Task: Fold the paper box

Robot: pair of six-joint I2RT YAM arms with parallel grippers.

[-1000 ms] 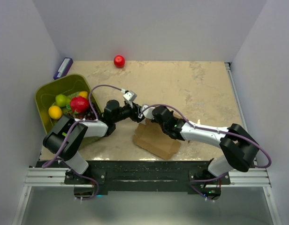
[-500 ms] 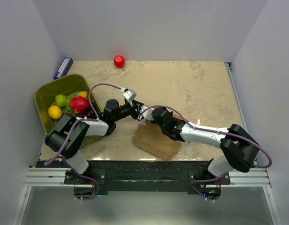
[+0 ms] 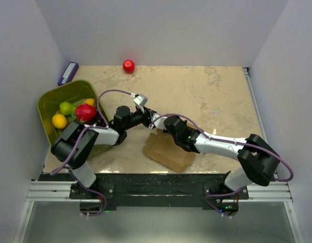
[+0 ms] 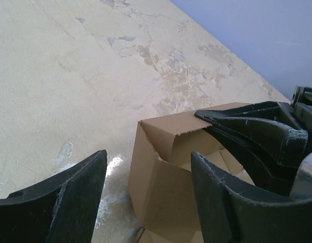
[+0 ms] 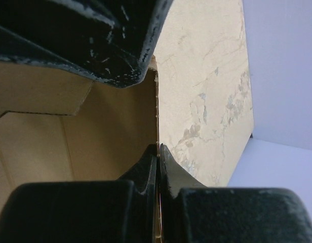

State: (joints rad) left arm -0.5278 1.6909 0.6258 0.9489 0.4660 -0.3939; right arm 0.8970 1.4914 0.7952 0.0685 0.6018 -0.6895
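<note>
The robot's grippers crowd the box's raised corner, so the left gripper needs to hold this corner while the right gripper opens and takes the box side's other end (image 3: 190, 124).
The paper box (image 3: 168, 152) is brown thin cardboard, partly raised, lying near the table's front centre. My right gripper (image 3: 157, 124) is shut on the upright edge of one box wall; in the right wrist view the fingers (image 5: 158, 147) pinch that thin wall (image 5: 115, 121). My left gripper (image 3: 147, 117) is open just beyond the box's far corner. In the left wrist view its gripper (image 4: 148, 154) frames the box's raised corner (image 4: 166, 167) without touching it. The right gripper's dark fingers (image 4: 257, 134) hold the box's top edge there.
An olive-green bin (image 3: 48, 98) with several fruits stands at the left, close to the left arm. A red ball-like fruit (image 3: 128, 66) lies at the back wall. A purple-blue object (image 3: 68, 73) lies at the back left corner. Grey walls enclose the table.
The left gripper has moved slightly toward the back. The right gripper keeps its pinch on the box wall.
</note>
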